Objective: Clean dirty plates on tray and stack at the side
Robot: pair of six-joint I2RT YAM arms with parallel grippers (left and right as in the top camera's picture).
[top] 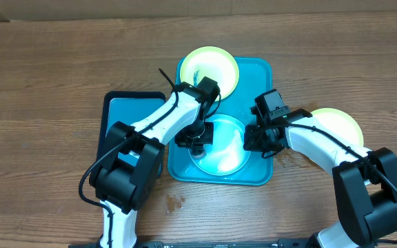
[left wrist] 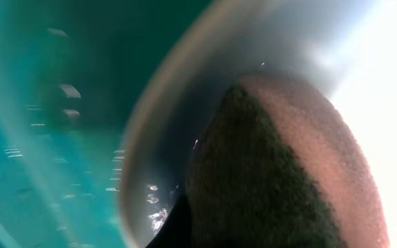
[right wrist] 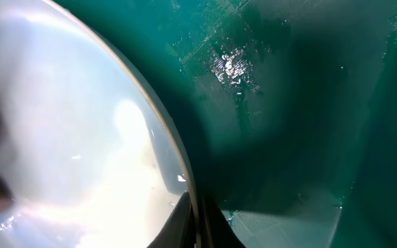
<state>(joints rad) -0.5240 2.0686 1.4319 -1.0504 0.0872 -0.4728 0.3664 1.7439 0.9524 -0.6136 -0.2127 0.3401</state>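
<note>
Next, I release the sponge from my left gripper in the dark-rimmed blue tray's near half (top: 137,149), on the side toward the turquoise tray. The sponge is now pressed onto the light blue plate.
The turquoise tray (top: 257,69) lies mid-table. A yellow-green plate (top: 209,65) with a dark smear sits at its far end. A light blue plate (top: 227,148) sits at its near end. My left gripper (top: 197,140) is over this plate, shut on a brown and dark green sponge (left wrist: 281,172) pressed onto the plate (left wrist: 178,124); its fingers are hidden. My right gripper (top: 259,141) is shut on the plate's right rim; in the right wrist view its fingers (right wrist: 198,222) pinch the rim of the plate (right wrist: 67,124). A second yellow-green plate (top: 340,124) rests on the table at the right.
A smaller dark-rimmed blue tray (top: 119,114) lies just left of the turquoise tray, under my left arm. Wet spots show on the wooden table in front of the tray (top: 174,202). The tray floor is wet (right wrist: 233,69).
</note>
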